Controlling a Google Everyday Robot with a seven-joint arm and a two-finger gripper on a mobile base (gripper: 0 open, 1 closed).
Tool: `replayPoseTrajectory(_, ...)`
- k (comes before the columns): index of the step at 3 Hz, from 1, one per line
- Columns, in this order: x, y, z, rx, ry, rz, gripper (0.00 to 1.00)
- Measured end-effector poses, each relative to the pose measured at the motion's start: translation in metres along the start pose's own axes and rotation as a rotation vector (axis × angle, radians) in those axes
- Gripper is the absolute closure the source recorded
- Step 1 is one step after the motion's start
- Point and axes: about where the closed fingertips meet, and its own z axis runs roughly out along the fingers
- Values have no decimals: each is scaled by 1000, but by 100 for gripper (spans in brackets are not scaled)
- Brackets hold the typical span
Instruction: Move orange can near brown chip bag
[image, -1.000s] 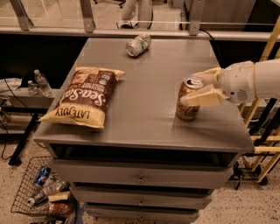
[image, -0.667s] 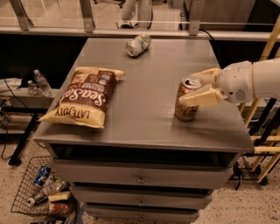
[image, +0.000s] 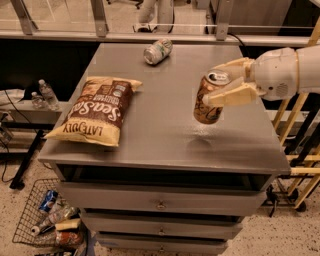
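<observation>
The robot's gripper needs to release the orange can on the grey top, close beside the brown chip bag's front corner (image: 131, 134).
The orange can (image: 206, 101), copper with pale swirls and a silver top, hangs tilted a little above the grey cabinet top (image: 165, 135), right of centre. My gripper (image: 222, 82) comes in from the right with cream fingers (image: 234, 95) on both sides of the can's upper part, shut on it. The brown chip bag (image: 97, 110), brown centre with white script and yellow edges, lies flat on the left of the top, well apart from the can.
A silver-green can (image: 158, 51) lies on its side at the back of the top. A wire basket (image: 47, 220) with bottles sits on the floor at the lower left. Wooden frames (image: 297, 135) stand to the right. Drawers are below the top.
The orange can stood on the top with the gripper around it; now it is lifted off the surface and tilted in the gripper.
</observation>
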Motion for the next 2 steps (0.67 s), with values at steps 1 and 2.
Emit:
replayPoseTrajectory(1,-6,0,-2,-4,-6,-11,100)
replayPoseTrajectory(2,-13,19,50,-151,-41,-14,100)
